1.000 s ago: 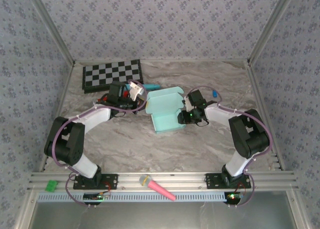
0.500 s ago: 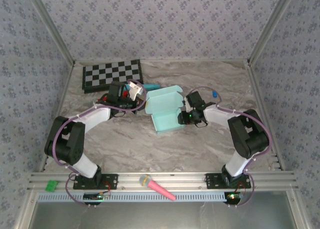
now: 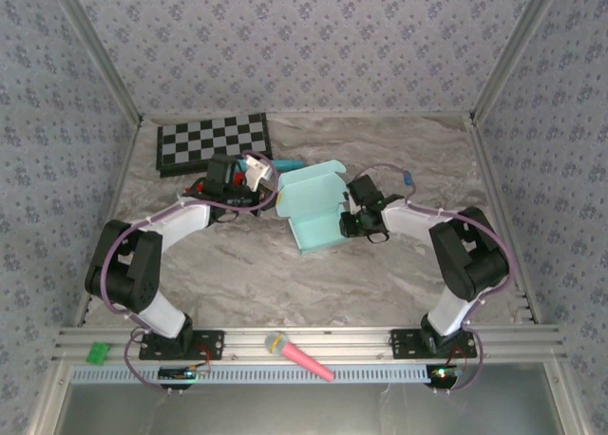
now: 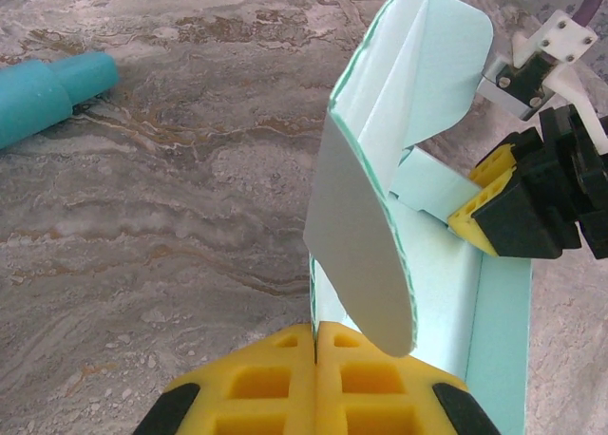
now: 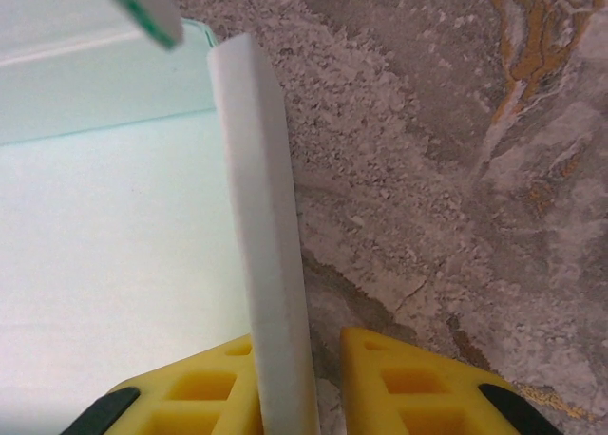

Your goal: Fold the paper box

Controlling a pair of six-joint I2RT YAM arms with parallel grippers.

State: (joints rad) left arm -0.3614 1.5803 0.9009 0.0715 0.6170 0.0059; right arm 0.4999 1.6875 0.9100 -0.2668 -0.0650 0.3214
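Note:
The paper box is crooked, so the robot's right gripper needs to take the box's side nearer its back corner [image 5: 237, 60] and turn the box straight before folding the lid.
The paper box [image 3: 313, 215] is a pale aqua open tray with its lid [image 3: 309, 186] standing up at the back, mid-table. My left gripper [image 3: 272, 192] is at its left side. In the left wrist view its pads [image 4: 314, 329] are shut on the thin left edge of the box's raised lid, under a curled side flap [image 4: 366, 226]. My right gripper [image 3: 344, 222] is at the box's right wall. In the right wrist view its jaws [image 5: 299, 345] straddle that upright white wall [image 5: 256, 217]: the left pad touches it and the right pad stands a little off it.
A checkerboard [image 3: 214, 141] lies at the back left. A teal marker pen [image 3: 290, 162] lies behind the box. A small blue object [image 3: 408, 179] sits to the right. A pink toy microphone [image 3: 299, 356] rests on the front rail, a green piece [image 3: 98, 352] at its left end.
My right gripper has slid left against the box's right wall and its jaws have narrowed around it. The left gripper has kept its hold and place.

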